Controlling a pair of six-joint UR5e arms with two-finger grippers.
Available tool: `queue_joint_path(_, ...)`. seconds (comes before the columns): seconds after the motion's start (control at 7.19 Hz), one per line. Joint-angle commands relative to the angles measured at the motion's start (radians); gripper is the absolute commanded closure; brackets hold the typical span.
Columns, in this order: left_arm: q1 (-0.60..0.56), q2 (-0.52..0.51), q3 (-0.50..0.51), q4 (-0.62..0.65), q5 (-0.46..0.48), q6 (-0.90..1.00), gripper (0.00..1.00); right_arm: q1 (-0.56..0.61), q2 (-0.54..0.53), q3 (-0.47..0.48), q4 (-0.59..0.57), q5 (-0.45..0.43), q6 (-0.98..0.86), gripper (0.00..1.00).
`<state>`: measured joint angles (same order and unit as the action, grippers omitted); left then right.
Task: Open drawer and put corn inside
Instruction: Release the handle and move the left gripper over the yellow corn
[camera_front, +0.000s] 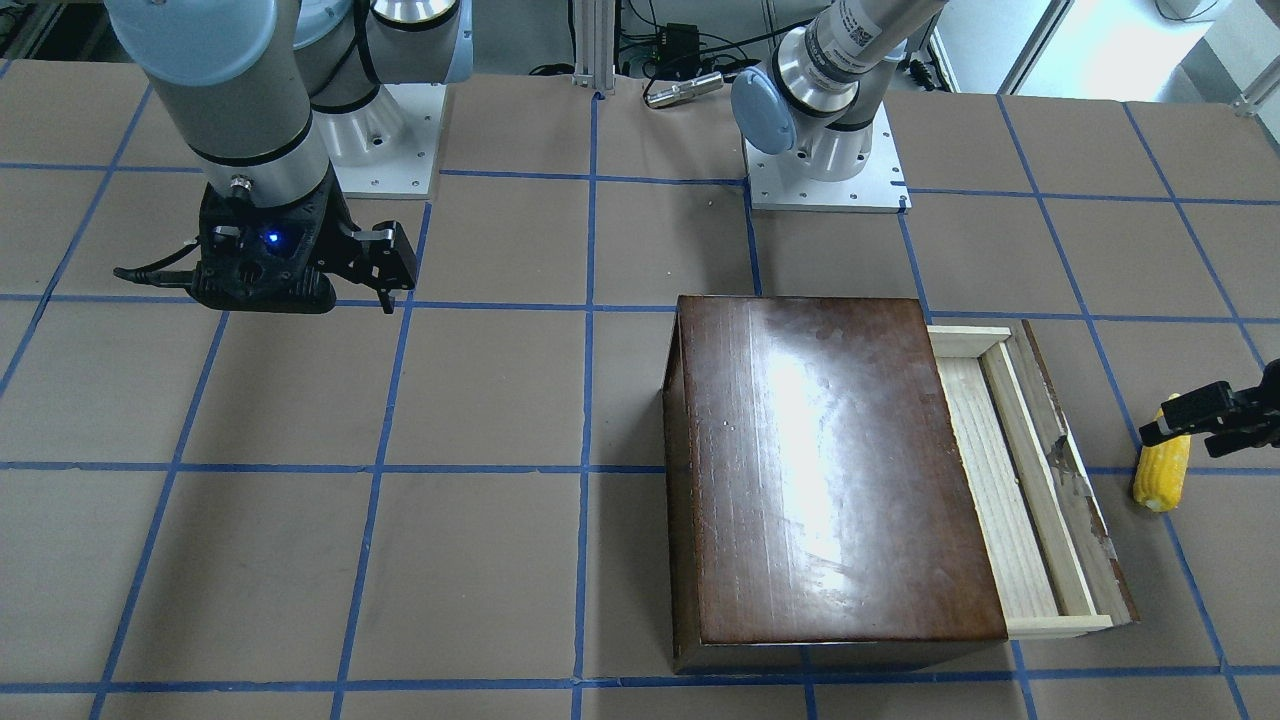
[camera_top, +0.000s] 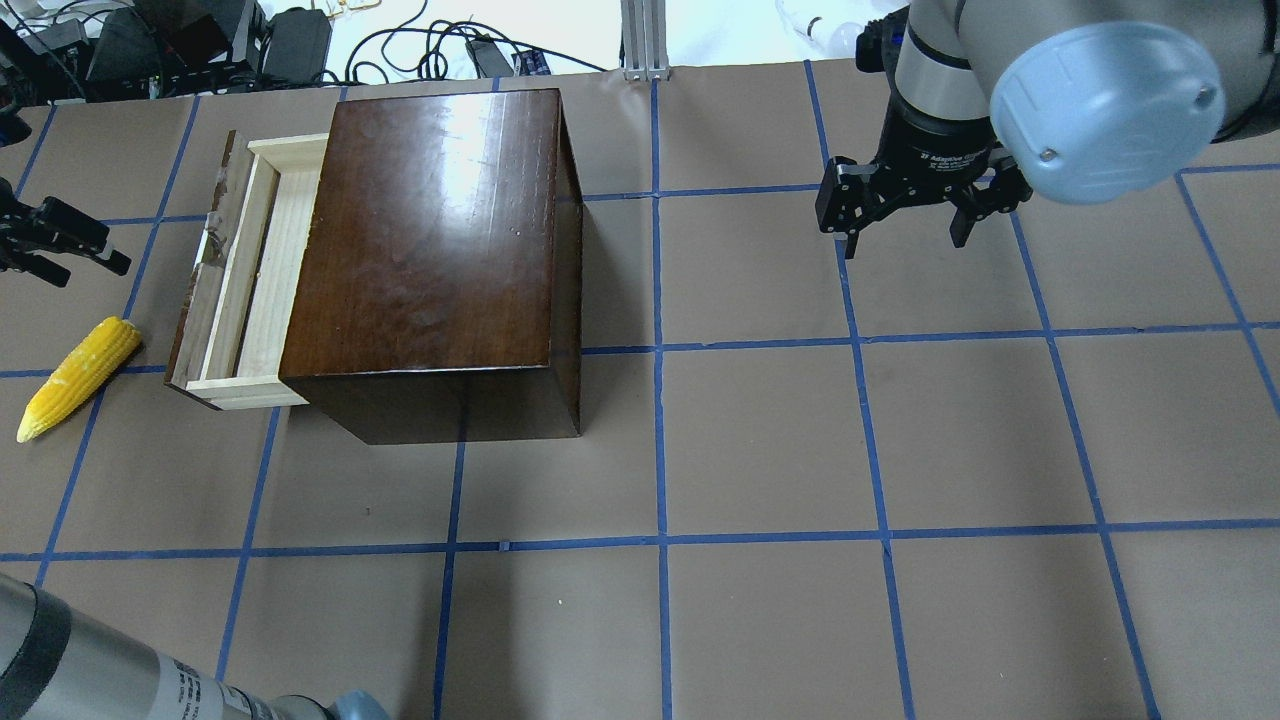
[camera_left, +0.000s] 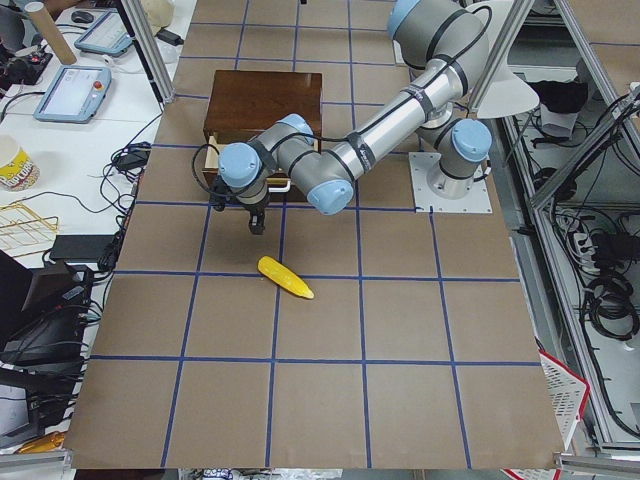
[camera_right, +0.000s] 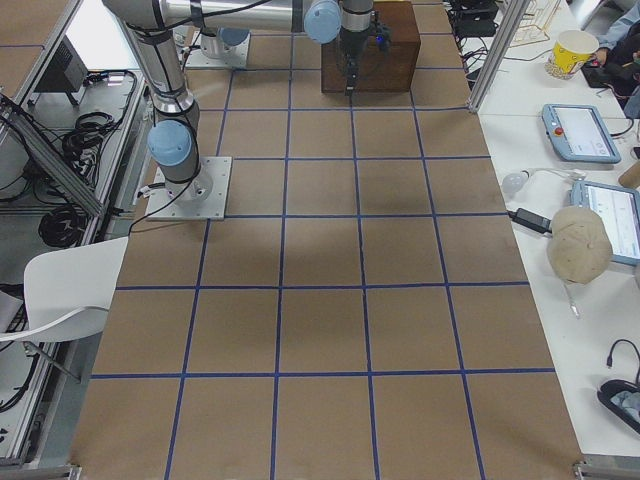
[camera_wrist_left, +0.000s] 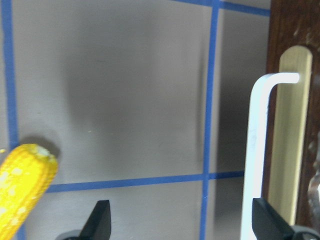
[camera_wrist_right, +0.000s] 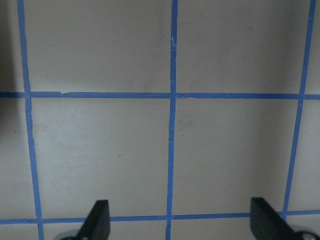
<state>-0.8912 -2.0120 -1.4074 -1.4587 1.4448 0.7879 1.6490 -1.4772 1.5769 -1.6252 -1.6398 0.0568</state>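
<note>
The corn's robot-side half (camera_front: 1172, 444) (camera_wrist_left: 7, 220), away from its blunt end, is the spot on the yellow corn that my left gripper will go to and close on next.
The drawer (camera_front: 1000, 480) is pulled partly out of the glossy dark-brown box (camera_front: 830, 470); its pale wood tray is empty, as the overhead view (camera_top: 262, 270) also shows. The yellow corn (camera_front: 1160, 470) lies on the table just beyond the drawer's front panel; it also shows in the overhead view (camera_top: 80, 372). My left gripper (camera_top: 70, 255) is open and empty, hovering between the drawer front and the corn. In the left wrist view the corn's blunt end (camera_wrist_left: 22, 190) is at lower left and the whitish handle (camera_wrist_left: 257, 150) at right. My right gripper (camera_top: 905, 240) is open and empty, far from the box.
The table is brown with a blue tape grid (camera_top: 660, 540). The arm bases (camera_front: 825, 170) stand at the table's robot side. Cables and electronics (camera_top: 290, 45) lie beyond the far edge behind the box.
</note>
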Motion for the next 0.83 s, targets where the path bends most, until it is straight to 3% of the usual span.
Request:
queue_joint_path(0.0,0.037,-0.014,-0.001,0.024,0.103,0.25,0.0,0.0,0.0,0.0,0.001,0.0,0.0,0.0)
queue_joint_path(0.42,0.054,-0.039,-0.053,0.147,0.141,0.537,0.0,0.0,0.0,0.0,-0.001,0.0,0.0,0.0)
queue_joint_path(0.7,0.058,-0.048,-0.144,0.323,0.161,0.627,0.0,0.0,0.0,0.0,0.001,0.0,0.0,0.0)
